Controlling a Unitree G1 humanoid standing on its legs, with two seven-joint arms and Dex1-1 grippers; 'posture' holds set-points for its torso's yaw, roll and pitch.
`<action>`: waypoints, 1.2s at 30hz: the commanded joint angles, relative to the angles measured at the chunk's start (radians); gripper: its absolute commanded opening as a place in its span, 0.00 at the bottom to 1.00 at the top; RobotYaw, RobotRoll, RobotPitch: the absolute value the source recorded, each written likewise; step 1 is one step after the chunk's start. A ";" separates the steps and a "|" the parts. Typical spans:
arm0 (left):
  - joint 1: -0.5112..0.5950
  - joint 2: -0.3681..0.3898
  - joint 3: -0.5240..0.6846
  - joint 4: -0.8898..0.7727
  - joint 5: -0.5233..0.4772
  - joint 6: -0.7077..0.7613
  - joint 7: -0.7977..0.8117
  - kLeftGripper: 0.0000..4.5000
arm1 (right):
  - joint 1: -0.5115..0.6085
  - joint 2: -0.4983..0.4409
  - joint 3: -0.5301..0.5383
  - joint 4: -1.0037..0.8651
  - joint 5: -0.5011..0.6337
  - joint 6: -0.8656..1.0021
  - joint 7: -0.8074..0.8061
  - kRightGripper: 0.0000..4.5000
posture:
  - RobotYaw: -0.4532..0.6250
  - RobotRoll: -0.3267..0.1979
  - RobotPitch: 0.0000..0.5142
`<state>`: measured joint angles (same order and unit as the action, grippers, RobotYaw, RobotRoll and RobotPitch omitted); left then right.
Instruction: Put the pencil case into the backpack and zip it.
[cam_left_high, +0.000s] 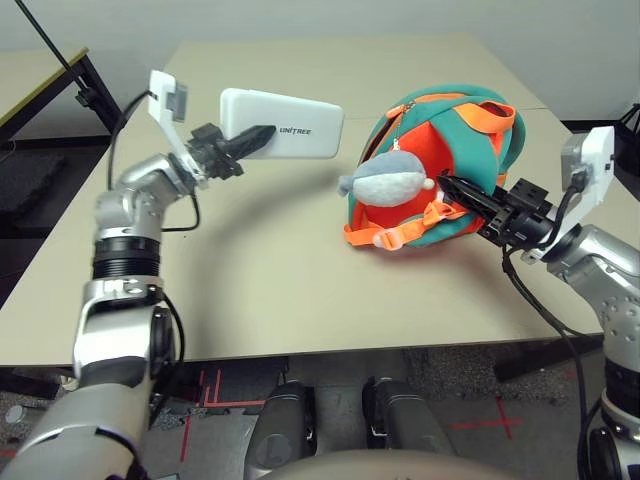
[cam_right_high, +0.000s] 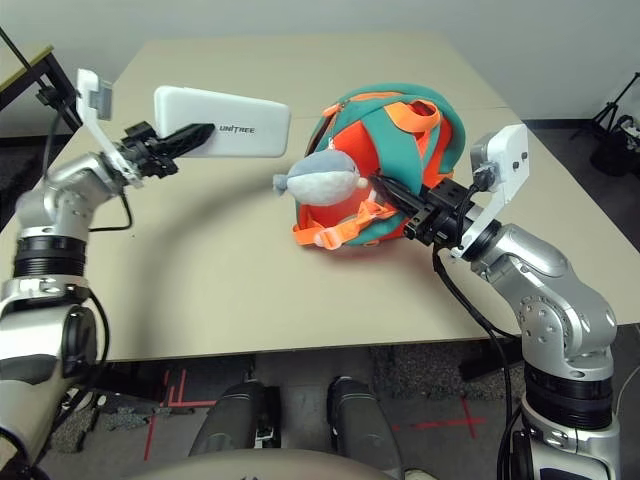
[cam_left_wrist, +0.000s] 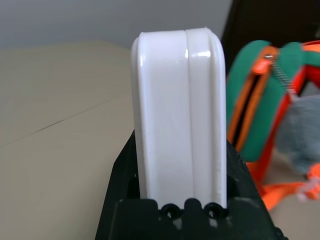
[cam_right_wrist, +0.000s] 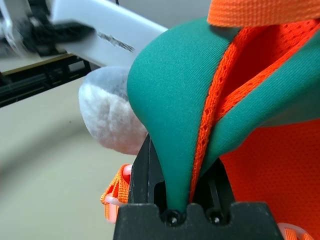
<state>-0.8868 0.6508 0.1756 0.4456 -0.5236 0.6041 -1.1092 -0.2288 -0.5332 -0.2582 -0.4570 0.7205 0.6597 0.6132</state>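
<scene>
Next, I let go of the white pencil case with my left gripper in the zipper gap of the backpack (cam_left_high: 377, 144) (cam_left_wrist: 247, 106).
The white pencil case (cam_left_high: 290, 125) hangs above the table, level and pointing toward the backpack, with my left gripper (cam_left_high: 255, 135) shut on its left end. The wrist view looks along the case's edge (cam_left_wrist: 177, 115) between the black fingers (cam_left_wrist: 122, 165). The orange and teal backpack (cam_left_high: 455, 150) lies on the table to the right of the case, its zipper gap (cam_left_wrist: 252, 105) facing the case. A grey plush charm (cam_left_high: 392, 183) rests on its front. My right gripper (cam_left_high: 450, 187) is shut on a teal, orange-lined fold of the backpack (cam_right_wrist: 175, 115), at its right side.
The beige table (cam_left_high: 270, 280) has bare surface in front of and behind the backpack. Its front edge runs close to my body. A second table with a black frame (cam_left_high: 60, 75) stands at the far left.
</scene>
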 joint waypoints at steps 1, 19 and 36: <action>-0.044 0.043 -0.037 -0.065 -0.034 0.079 -0.093 0.30 | 0.000 -0.010 0.019 0.018 -0.008 -0.025 0.023 0.04 | 0.47 0.62 0.15; -0.155 -0.153 -0.175 0.079 0.076 -0.089 -0.163 0.30 | 0.004 0.005 0.030 0.004 -0.010 -0.049 0.000 0.04 | 0.43 0.62 0.12; -0.215 -0.377 -0.198 0.298 0.146 -0.255 -0.158 0.30 | 0.007 0.005 0.040 -0.013 -0.012 -0.049 -0.025 0.04 | 0.40 0.62 0.11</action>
<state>-1.0742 0.2977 -0.0189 0.7317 -0.3774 0.3774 -1.2544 -0.2185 -0.5318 -0.2347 -0.4400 0.7060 0.6222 0.5883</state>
